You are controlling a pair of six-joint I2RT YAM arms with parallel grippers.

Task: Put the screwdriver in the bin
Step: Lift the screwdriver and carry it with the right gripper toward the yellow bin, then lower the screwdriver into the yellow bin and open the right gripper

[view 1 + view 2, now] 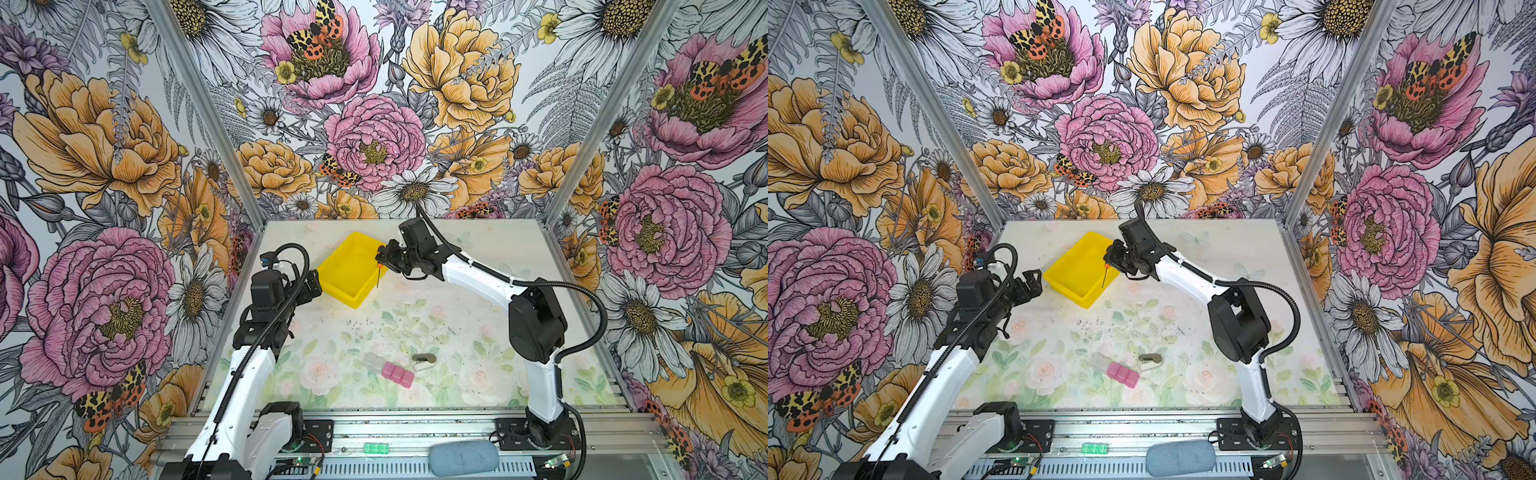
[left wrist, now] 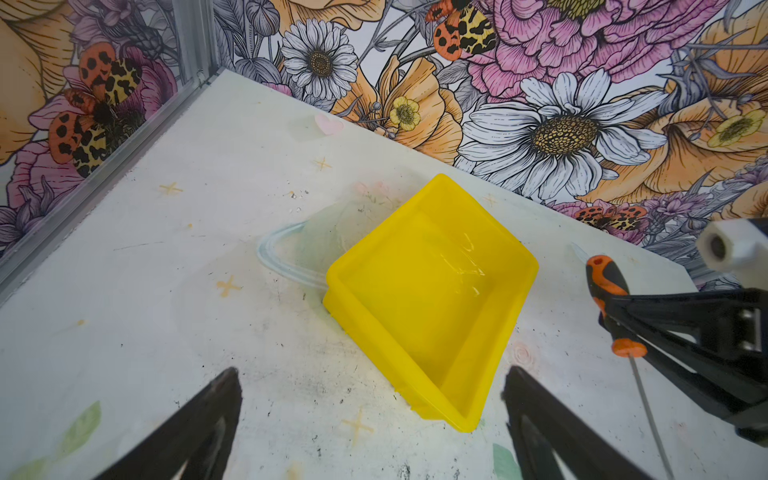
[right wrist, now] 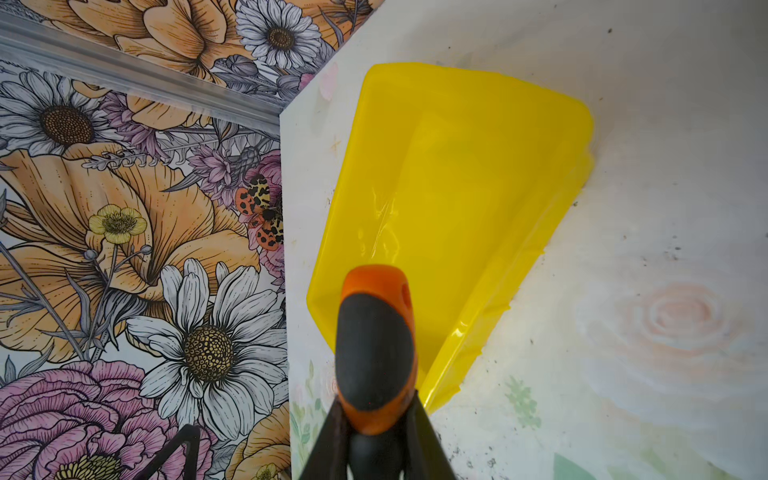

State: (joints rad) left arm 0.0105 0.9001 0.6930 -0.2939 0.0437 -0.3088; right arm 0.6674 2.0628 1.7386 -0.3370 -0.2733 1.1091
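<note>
I need to let go of the screwdriver with my right gripper near the middle of the yellow bin's bottom point(image 1: 345, 275) point(image 3: 432, 192). The screwdriver now hangs just beside the bin.
The yellow bin point(image 1: 351, 270) point(image 1: 1077, 266) stands empty at the back of the table, turned at an angle. My right gripper point(image 1: 382, 258) point(image 1: 1109, 259) is shut on the screwdriver point(image 1: 378, 266) point(image 1: 1105, 267), gripping its orange-and-black handle. The thin shaft hangs straight down by the bin's right wall. In the left wrist view the screwdriver point(image 2: 609, 286) hangs just to the side of the bin point(image 2: 428, 291), off the table. In the right wrist view the handle point(image 3: 376, 345) sticks out between the jaws of my right gripper point(image 3: 376, 419), in front of the bin point(image 3: 449, 187). My left gripper point(image 1: 313, 286) point(image 1: 1032, 282) point(image 2: 370, 376) is open and empty, close to the bin's left corner.
A row of pink blocks point(image 1: 398, 374) and a small metal-and-white object point(image 1: 424, 360) lie on the near part of the table. A green brick point(image 1: 376, 448) and a grey pad point(image 1: 463, 457) rest on the front rail. Flowered walls close in three sides.
</note>
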